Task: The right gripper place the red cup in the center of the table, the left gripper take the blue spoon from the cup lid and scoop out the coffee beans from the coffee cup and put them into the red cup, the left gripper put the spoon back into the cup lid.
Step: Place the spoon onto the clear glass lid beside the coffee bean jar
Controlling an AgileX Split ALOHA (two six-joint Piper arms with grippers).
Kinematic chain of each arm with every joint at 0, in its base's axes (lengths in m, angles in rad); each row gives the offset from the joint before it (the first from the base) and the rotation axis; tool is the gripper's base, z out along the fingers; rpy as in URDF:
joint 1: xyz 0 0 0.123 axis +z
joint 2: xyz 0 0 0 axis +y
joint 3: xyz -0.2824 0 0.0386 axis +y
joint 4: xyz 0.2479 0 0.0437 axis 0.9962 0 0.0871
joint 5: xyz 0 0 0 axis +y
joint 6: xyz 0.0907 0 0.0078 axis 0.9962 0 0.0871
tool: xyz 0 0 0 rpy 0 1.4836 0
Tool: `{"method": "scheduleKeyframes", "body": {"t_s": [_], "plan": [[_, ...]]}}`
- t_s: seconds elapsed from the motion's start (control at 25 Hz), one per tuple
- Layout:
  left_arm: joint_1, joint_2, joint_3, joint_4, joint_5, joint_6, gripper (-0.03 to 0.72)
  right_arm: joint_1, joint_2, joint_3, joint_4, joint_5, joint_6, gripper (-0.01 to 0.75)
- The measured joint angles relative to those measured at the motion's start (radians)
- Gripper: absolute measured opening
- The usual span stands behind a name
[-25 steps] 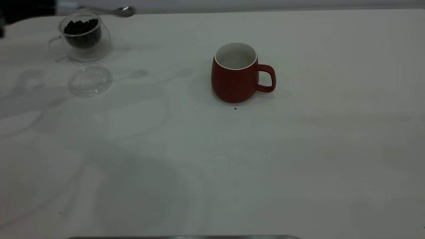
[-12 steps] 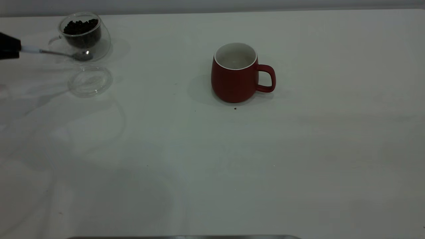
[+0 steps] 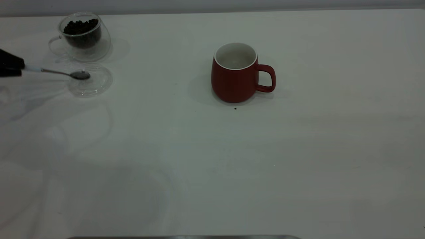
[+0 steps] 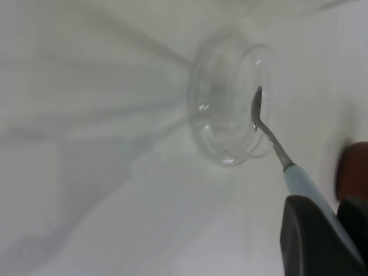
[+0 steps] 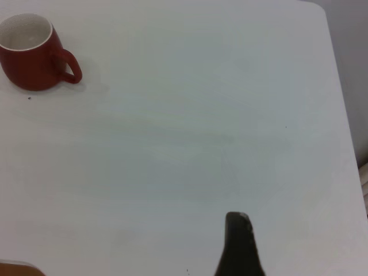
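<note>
My left gripper is going to set the blue spoon down across the rim of the clear cup lid [image 3: 71,81] [image 4: 238,150], with the spoon's bowl inside.
At the table's [image 3: 212,166] far left edge my left gripper [image 3: 13,66] is shut on the pale handle of the blue spoon [image 3: 59,72]. The spoon's metal bowl [image 4: 256,106] is over the clear cup lid [image 3: 94,83], and I cannot tell whether it touches the cup lid [image 4: 221,115]. My left gripper [image 4: 333,204] pinches the spoon's handle [image 4: 302,181] between black fingers [image 4: 307,241]. Just behind the lid stands the glass coffee cup [image 3: 84,46], holding dark coffee beans [image 3: 81,26]. The red cup [image 3: 234,81] stands upright near the middle with its handle to the right. My right gripper [image 5: 237,221] hovers open and empty, far from the red cup [image 5: 31,63].
A small dark speck [image 3: 235,108] lies on the table just in front of the red cup. A grey strip [image 3: 182,237] runs along the near edge. The table's corner and side edge [image 5: 339,86] show in the right wrist view.
The left gripper carried the spoon from above and behind the coffee cup, past its front, toward the near side. The spoon's bowl now sits over the lid. The red cup has not moved.
</note>
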Motion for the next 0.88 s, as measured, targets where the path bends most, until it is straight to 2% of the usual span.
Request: {"method": "scheduleKeyframes", "body": {"t_s": [0.36,0.88], "plan": [[0.000,0.083,0.000,-0.118,0.041,0.054,0.124,0.000,0.000,0.000,0.000,0.000,0.000,0.590],[0.000,0.142,0.000,-0.135,0.091,0.091,0.124,0.000,0.000,0.000,0.000,0.000,0.000,0.590]]}}
